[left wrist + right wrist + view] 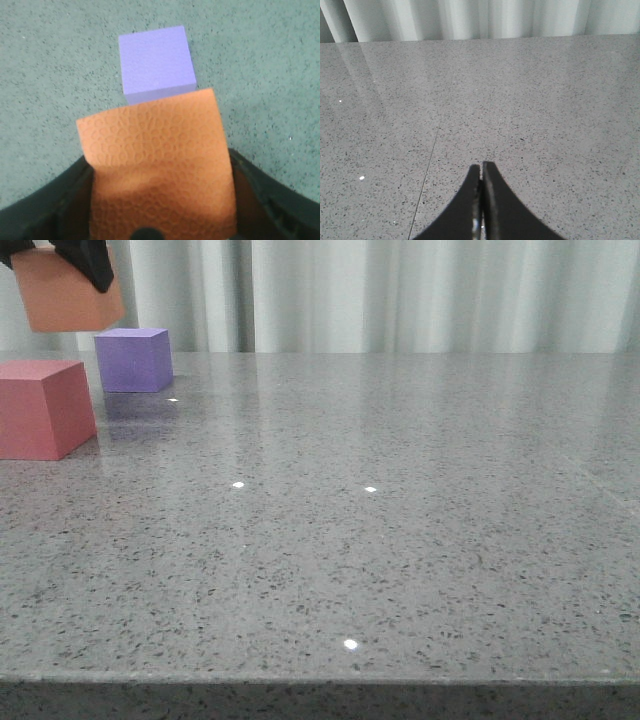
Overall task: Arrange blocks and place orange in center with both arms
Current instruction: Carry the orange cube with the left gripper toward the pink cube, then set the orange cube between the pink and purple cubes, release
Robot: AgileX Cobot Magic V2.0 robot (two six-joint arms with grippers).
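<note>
Next, I let go of the orange cube with my left gripper on the table (100,405) between the pink-red cube and the purple cube.
My left gripper (60,260) is shut on the orange cube (66,295) and holds it in the air at the far left, above the table. In the left wrist view the orange cube (157,165) fills the space between the black jaws of the left gripper (160,200). The purple cube (134,359) stands on the table just beyond and below it, and shows in the left wrist view (156,62). The pink-red cube (42,407) stands at the left edge, nearer the front. My right gripper (481,170) is shut and empty over bare table.
The grey speckled table (380,520) stretches to the right and front. A white curtain (400,290) hangs behind its far edge. A thin seam (427,170) runs across the table surface in the right wrist view.
</note>
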